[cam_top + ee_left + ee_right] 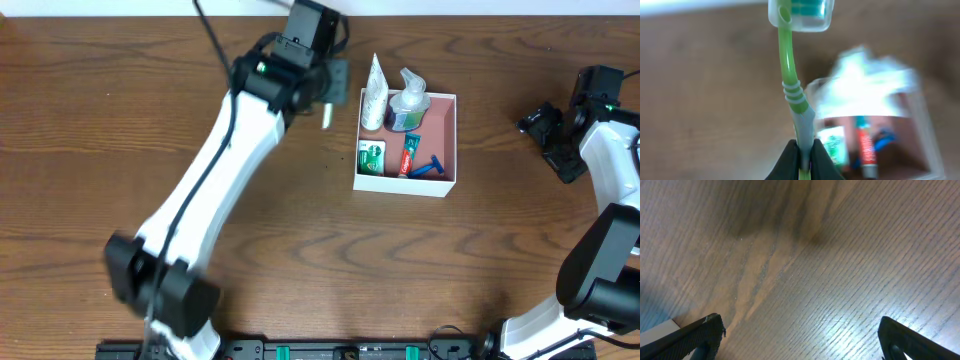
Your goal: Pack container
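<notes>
The robot's left gripper should release the green toothbrush inside the container (404, 135) (853, 118), between the clear bottle and the red tube. The toothbrush is now held just beside the container.
The container (445, 186), a square white box with a pink-brown inside, sits right of the table's centre. It holds a white tube (373, 95), a clear bottle (408, 100), a green-and-white carton (372, 156), a red tube (409, 156) and a blue razor (430, 169). My left gripper (804, 159) is shut on a green toothbrush (788, 70) with a clear head cap, held just left of the container (920, 115). The toothbrush also shows in the overhead view (326, 113). My right gripper (800, 332) is open and empty over bare wood at the far right (553, 135).
The wooden table (330, 250) fills the view. The left arm (215, 190) stretches diagonally from the front left to the back centre. The right arm (610, 230) stands along the right edge.
</notes>
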Motion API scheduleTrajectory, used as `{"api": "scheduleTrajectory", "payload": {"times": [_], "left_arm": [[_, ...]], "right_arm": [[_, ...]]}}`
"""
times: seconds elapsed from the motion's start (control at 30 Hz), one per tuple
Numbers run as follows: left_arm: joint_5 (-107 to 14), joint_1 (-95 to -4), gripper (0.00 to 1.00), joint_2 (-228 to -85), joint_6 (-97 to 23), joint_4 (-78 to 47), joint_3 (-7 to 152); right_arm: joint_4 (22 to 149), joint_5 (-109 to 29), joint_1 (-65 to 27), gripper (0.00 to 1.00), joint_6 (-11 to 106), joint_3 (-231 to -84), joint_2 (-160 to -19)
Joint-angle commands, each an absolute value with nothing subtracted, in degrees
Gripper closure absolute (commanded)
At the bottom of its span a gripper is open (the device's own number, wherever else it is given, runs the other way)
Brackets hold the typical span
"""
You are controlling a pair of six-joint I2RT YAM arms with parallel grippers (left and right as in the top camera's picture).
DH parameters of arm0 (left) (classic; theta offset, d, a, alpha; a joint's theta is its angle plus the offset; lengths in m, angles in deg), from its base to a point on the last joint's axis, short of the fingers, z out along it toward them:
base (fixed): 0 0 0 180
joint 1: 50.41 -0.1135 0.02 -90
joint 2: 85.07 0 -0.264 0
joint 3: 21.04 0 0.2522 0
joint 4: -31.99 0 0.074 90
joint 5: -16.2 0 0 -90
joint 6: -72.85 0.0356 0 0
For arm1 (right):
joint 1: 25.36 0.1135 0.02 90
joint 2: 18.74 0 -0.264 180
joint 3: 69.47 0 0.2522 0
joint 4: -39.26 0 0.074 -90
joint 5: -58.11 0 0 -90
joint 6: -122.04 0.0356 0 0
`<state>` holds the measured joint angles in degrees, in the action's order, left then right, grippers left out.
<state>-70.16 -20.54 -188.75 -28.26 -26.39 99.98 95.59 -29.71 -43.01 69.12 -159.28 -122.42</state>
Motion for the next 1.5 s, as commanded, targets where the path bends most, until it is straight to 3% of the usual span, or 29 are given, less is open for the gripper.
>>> {"api": "scheduleTrajectory", "payload": {"times": [0.0,0.27,0.87,0.9,0.97,1.23,1.47], "left_arm": [[-70.1,-14.9,0.94,-187.7,-18.6,-24.8,100.2],[-70.2,-4.7,0.94,-192.3,-3.0,-21.0,98.6],[-71.7,-6.7,0.88,-205.2,-1.6,-16.1,98.6],[-71.7,-6.8,0.85,-205.2,-1.6,-16.3,98.6],[-71.7,-6.8,0.67,-205.2,-1.6,-16.5,98.6],[-71.8,-6.9,0.54,-201.3,-2.9,-21.6,98.7],[-80.5,-8.3,0.30,-185.0,-4.6,-33.8,98.7]], "right_arm": [[95.6,-29.1,-43.0,0.01,69.9,-159.2,-122.7],[95.6,-29.1,-43.0,0.01,69.9,-159.2,-122.7],[95.6,-29.1,-43.0,0.01,69.9,-159.2,-122.7],[95.6,-29.1,-43.0,0.01,69.9,-159.2,-122.7],[95.6,-29.1,-43.0,0.01,69.9,-159.2,-122.7],[95.6,-29.1,-43.0,0.01,69.9,-159.2,-122.7],[95.6,-29.1,-43.0,0.01,69.9,-159.2,-122.7]]}}
